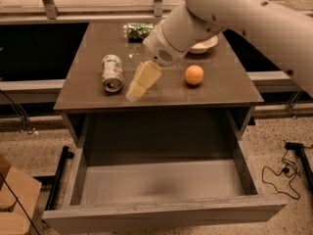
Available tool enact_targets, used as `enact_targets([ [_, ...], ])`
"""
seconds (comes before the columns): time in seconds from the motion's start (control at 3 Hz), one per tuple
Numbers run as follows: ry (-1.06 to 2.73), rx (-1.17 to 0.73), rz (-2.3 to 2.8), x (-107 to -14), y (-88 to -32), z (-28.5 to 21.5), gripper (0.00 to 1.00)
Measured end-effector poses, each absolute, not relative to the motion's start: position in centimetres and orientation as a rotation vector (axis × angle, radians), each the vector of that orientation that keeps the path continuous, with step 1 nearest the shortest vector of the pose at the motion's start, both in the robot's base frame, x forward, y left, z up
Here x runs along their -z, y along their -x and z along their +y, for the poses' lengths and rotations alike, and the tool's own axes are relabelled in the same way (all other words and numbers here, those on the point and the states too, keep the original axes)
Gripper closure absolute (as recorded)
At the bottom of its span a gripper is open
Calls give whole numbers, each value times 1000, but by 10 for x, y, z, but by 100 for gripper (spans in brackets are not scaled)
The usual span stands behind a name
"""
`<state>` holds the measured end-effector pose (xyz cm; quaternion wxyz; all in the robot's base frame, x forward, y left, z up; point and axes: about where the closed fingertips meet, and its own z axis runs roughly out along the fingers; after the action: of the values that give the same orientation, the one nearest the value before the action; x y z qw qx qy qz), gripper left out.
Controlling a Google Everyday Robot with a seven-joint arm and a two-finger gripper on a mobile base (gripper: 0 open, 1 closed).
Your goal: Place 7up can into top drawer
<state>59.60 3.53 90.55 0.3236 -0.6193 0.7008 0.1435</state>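
My gripper moves to the 7up can on the table next and closes across the middle of its body (112,72).
The 7up can (112,72), pale white and green with a silver end toward me, lies on its side on the left part of the brown-grey table (225,89). The gripper (136,88), with pale yellow fingers, hangs from the white arm just right of the can, a short gap between them, pointing down-left over the table top. It holds nothing that I can see. The top drawer (161,217) is pulled fully out below the table and its inside shows nothing in it.
An orange (194,74) lies right of the gripper. A white bowl (204,45) sits behind it, partly hidden by the arm. A dark green patterned can (139,31) lies at the table's back. Cables (286,173) lie on the floor at right, a cardboard box (12,199) at left.
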Motion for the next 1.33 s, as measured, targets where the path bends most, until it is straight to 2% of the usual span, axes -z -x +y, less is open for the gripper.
enact_targets([
  [0.67,1676,-487,1779,-871,-637,103,0],
  [1.33,1612,-528,1790,-848,-677,117,0],
])
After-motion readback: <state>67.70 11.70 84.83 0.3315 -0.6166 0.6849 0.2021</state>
